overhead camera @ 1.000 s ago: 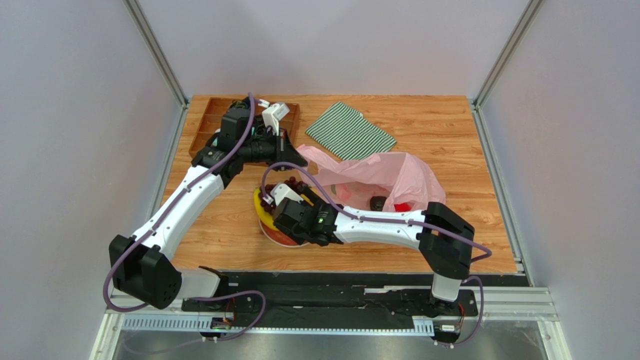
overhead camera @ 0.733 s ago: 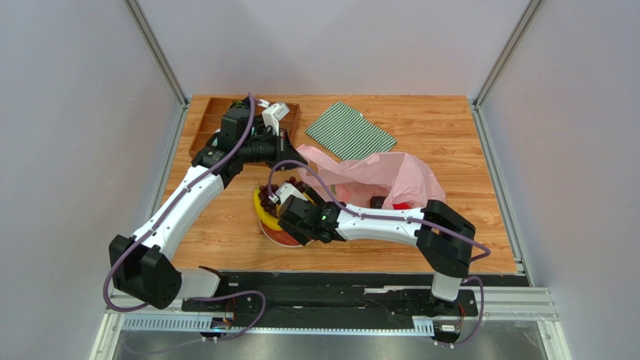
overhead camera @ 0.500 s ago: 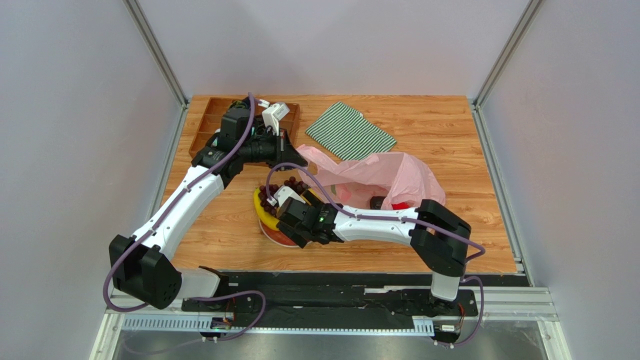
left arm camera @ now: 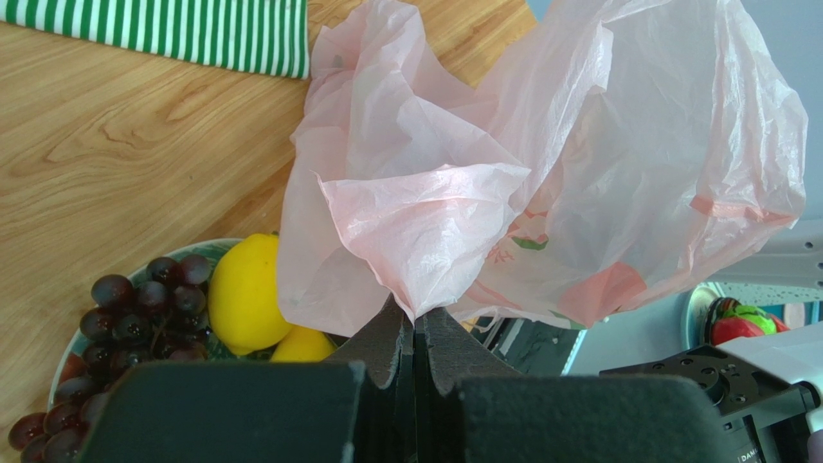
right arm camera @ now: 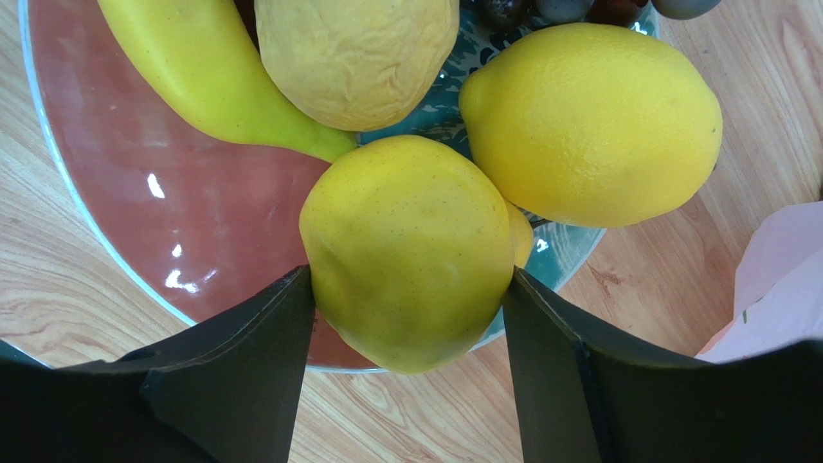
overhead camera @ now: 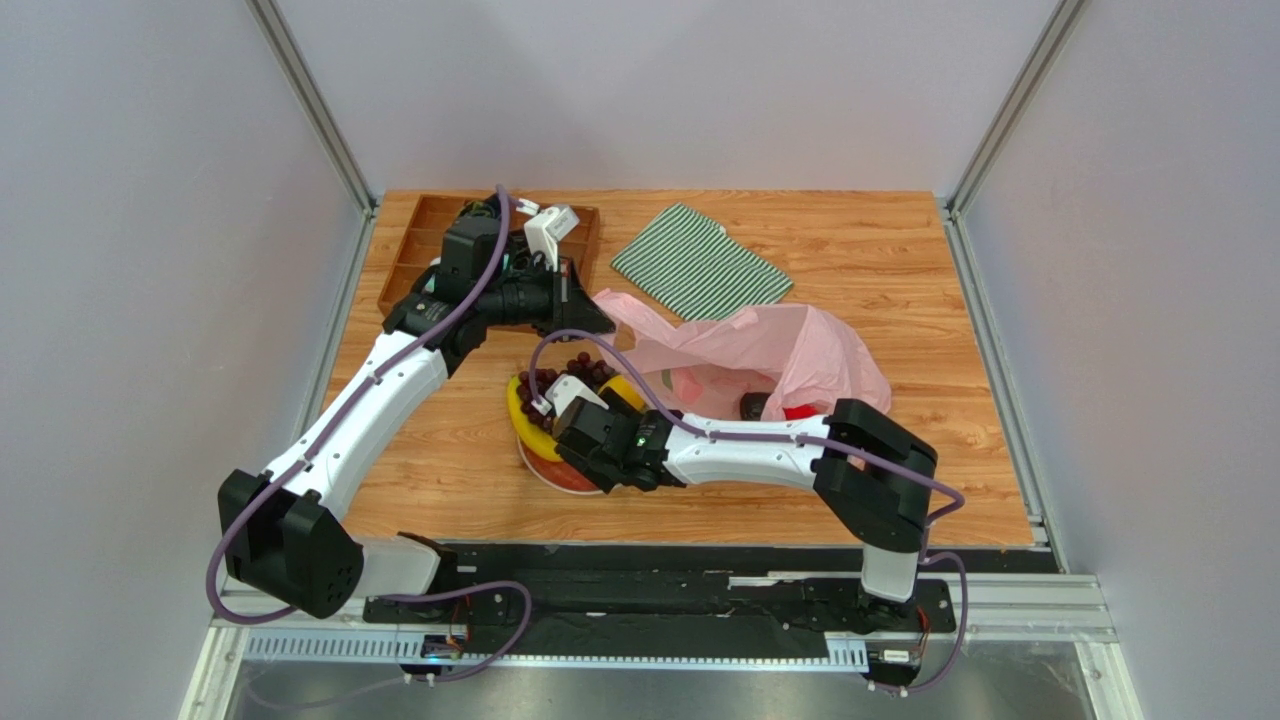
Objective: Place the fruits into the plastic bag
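Note:
My right gripper has the yellow-green fruit to place. I need to set it down inside the pink plastic bag [overhead camera: 745,434] beside the red fruit.
The pink plastic bag [overhead camera: 766,353] lies at centre right, its mouth facing left. My left gripper [overhead camera: 594,312] is shut on the bag's rim [left arm camera: 425,222] and holds it up above the plate. My right gripper [right arm camera: 411,289] is shut on a yellow-green fruit [right arm camera: 411,251] at the near edge of the red plate [right arm camera: 145,193]. A lemon [right arm camera: 589,121], a banana [right arm camera: 212,82] and a wrinkled yellow fruit [right arm camera: 353,53] lie on the plate, with dark grapes [left arm camera: 135,309] beside them. A red fruit [overhead camera: 804,413] and a dark one [overhead camera: 756,405] show inside the bag.
A green-and-white striped cloth [overhead camera: 699,266] lies at the back centre. A wooden tray [overhead camera: 428,225] sits at the back left under the left arm. The plate [overhead camera: 544,468] stands just left of the bag's mouth. Walls enclose the table on both sides.
My right wrist has moved a little down toward the plate. The left arm and the bag have not moved.

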`<state>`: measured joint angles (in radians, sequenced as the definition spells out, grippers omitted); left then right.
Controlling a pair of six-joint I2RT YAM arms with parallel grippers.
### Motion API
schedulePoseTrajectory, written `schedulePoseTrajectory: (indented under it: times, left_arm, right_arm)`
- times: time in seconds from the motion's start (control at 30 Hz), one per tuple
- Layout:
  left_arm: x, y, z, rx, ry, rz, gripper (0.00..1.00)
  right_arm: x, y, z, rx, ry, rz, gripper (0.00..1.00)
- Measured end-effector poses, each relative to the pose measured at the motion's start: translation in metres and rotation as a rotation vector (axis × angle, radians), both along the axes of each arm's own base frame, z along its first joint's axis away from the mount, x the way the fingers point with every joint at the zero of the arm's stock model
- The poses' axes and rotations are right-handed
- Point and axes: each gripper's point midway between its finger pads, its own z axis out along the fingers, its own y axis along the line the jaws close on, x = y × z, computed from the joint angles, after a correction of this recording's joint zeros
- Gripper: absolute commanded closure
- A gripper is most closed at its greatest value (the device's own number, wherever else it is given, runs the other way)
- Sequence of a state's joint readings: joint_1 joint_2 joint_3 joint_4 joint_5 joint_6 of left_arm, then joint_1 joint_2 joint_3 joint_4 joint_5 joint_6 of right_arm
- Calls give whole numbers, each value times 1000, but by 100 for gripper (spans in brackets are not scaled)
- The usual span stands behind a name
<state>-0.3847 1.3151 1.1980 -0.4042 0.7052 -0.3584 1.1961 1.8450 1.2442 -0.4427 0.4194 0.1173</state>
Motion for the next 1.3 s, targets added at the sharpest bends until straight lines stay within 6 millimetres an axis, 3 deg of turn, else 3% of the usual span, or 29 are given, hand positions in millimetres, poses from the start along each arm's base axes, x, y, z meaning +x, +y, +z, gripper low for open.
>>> schedulePoseTrajectory:
  times: [0.27, 0.4, 0.53, 0.67, 0.77, 0.9, 1.0, 1.07, 1.17, 1.3]
  left_arm:
    - [0, 0, 0, 0, 0, 0, 100]
    - [0, 0, 0, 0, 0, 0, 100]
    - [0, 0, 0, 0, 0, 0, 100]
    - [0, 0, 0, 0, 0, 0, 100]
    - [0, 0, 0, 0, 0, 0, 100]
    - [0, 0, 0, 0, 0, 0, 100]
    - [0, 0, 0, 0, 0, 0, 100]
    - [0, 0, 0, 0, 1, 0, 100]
    - [0, 0, 0, 0, 1, 0, 100]
    - [0, 0, 0, 0, 1, 0, 100]
  right_arm:
    - [-2, -4, 2, 10, -2, 4, 63]
    - [-15, -7, 11, 20, 13, 49, 65]
    - [-42, 8, 41, 102, 33, 161, 66]
    - [-72, 23, 84, 232, 49, 278, 67]
    - [-81, 24, 126, 349, 44, 322, 67]
    - [-74, 12, 187, 538, 19, 307, 68]
    - [-50, -16, 239, 718, -11, 220, 68]
    - [-36, -38, 261, 807, -31, 156, 69]
    - [-18, -63, 271, 857, -39, 55, 69]
    - [-11, -74, 244, 808, 46, -32, 69]
